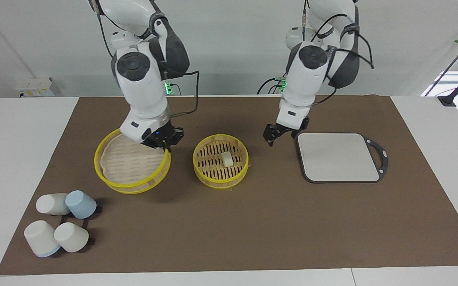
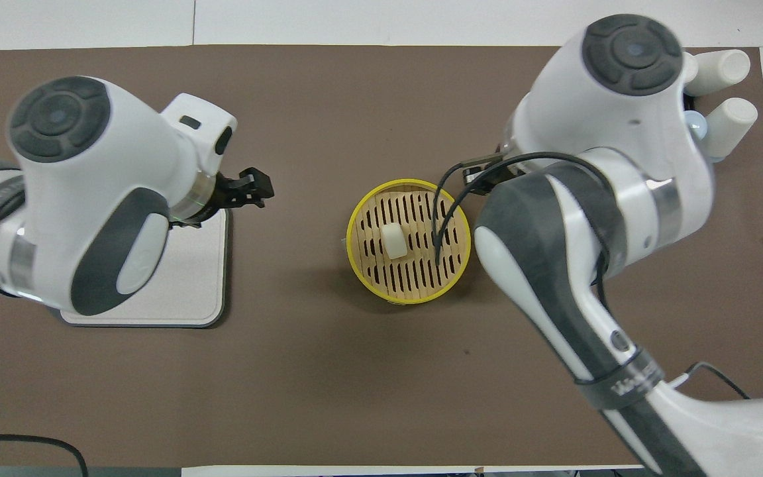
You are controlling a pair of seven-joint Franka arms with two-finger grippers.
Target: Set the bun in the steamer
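Observation:
My right gripper should release the yellow-rimmed lid on top of the steamer (image 2: 412, 236), so that the lid covers the bun.
The bun (image 1: 227, 159) lies on the slatted floor of the steamer (image 1: 213, 183), which stands at the middle of the mat. In the overhead view the bun (image 2: 393, 240) sits a little off centre in the steamer (image 2: 357, 218). My left gripper (image 1: 280, 140) is open and empty, raised well above the mat between the steamer and the grey board; it also shows in the overhead view (image 2: 252, 189). My right gripper (image 1: 167, 147) is shut on the rim of the yellow-rimmed lid (image 1: 127, 165) and holds it tilted beside the steamer, toward the right arm's end.
A grey board (image 1: 338, 157) with a dark frame lies toward the left arm's end, also visible in the overhead view (image 2: 189, 291). Several white and blue cups (image 1: 60, 226) stand upside down on a dark rack at the mat's corner, farther from the robots than the lid.

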